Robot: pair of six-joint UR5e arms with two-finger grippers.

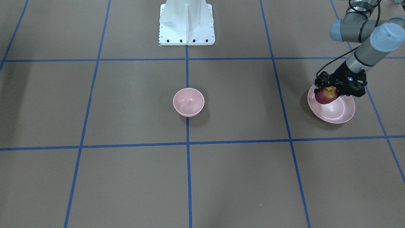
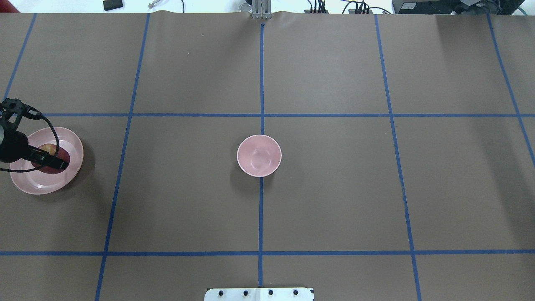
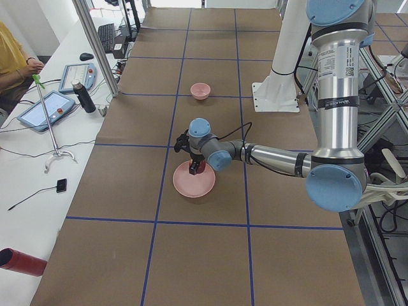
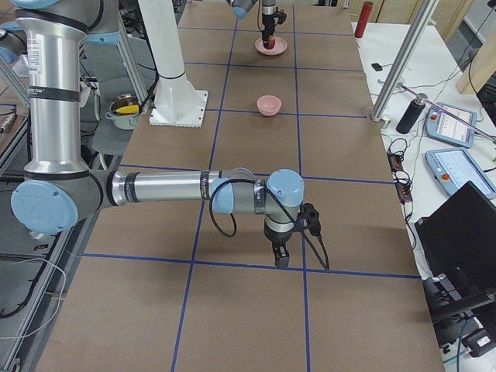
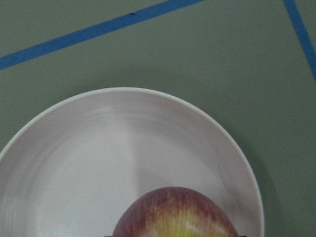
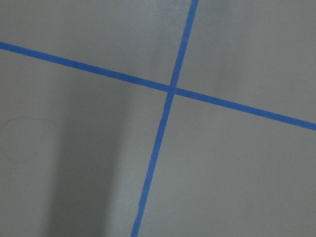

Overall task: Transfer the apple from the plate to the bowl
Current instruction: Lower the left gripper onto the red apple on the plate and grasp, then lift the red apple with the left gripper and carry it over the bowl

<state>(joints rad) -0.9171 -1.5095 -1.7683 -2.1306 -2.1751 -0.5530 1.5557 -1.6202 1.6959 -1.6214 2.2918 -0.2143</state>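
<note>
The robot's left gripper will release the dark-red apple inside the small pink bowl (image 1: 188,104) that stands on the blue tape line. The apple is now over the pale-pink plate.
My left gripper (image 1: 329,92) is shut on the dark-red apple (image 1: 326,96), one black finger on each side. It holds the apple over the pale-pink plate (image 1: 335,114), toward the plate's rim nearest the table's centre. I cannot tell whether the apple touches the plate. The left wrist view shows the top of the apple (image 5: 177,215) with the plate (image 5: 74,163) beneath. The small pink bowl (image 1: 188,102) stands empty at the table's centre (image 2: 259,155), far from the plate (image 2: 42,184). My right gripper (image 4: 279,260) hangs high over bare table; I cannot tell if it is open or shut.
The white robot base (image 1: 186,25) stands behind the bowl. Blue tape lines (image 2: 261,83) divide the brown table into squares. Beside the table are a side desk with tablets and a dark bottle (image 3: 83,97), a seated person (image 3: 13,70) and metal posts (image 3: 95,44).
</note>
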